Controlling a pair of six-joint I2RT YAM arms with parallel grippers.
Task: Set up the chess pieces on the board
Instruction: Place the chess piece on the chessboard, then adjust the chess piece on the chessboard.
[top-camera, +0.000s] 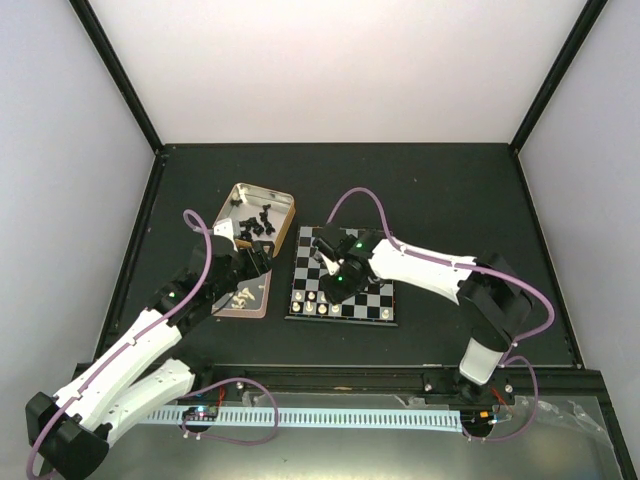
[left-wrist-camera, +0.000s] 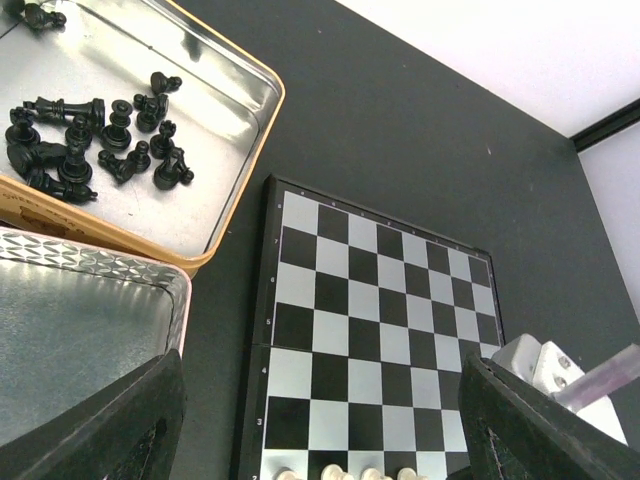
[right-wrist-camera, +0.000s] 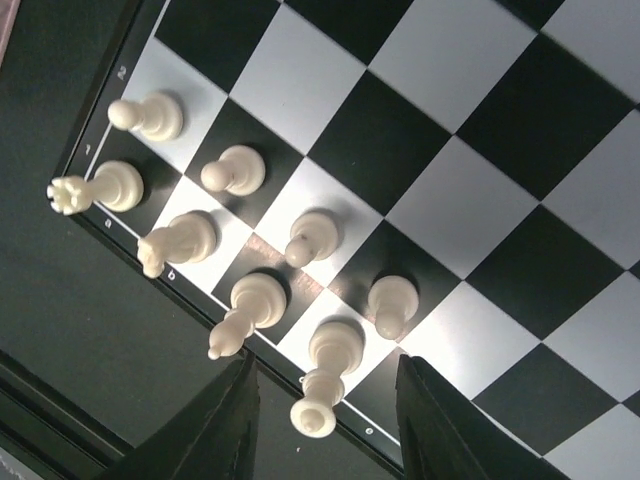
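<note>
Next, I need to close my left gripper on the base of a cream-white chess piece (top-camera: 245, 296) in the shallow metal tin, which is nearer than the gold-rimmed tin.
The board (top-camera: 296, 300) lies at the table's centre. Several cream-white chess pieces (right-wrist-camera: 232, 172) stand in two rows at its near left corner. My right gripper (right-wrist-camera: 325, 420) hangs open straight over them. A tall white piece (right-wrist-camera: 330, 375) stands on a back-row square between the fingers, with a gap on each side. Black chess pieces (left-wrist-camera: 90, 140) lie loose in a gold-rimmed tin (left-wrist-camera: 235, 90) left of the board (left-wrist-camera: 370, 320). My left gripper (left-wrist-camera: 320, 430) is open and empty, hovering over the tins' right side, left of the board.
A second, shallow metal tin (left-wrist-camera: 80, 340) lies just in front of the gold-rimmed one, close to my left finger. In the top view the two tins (top-camera: 282, 205) sit left of the board on the dark mat. Black frame posts stand at the back corners.
</note>
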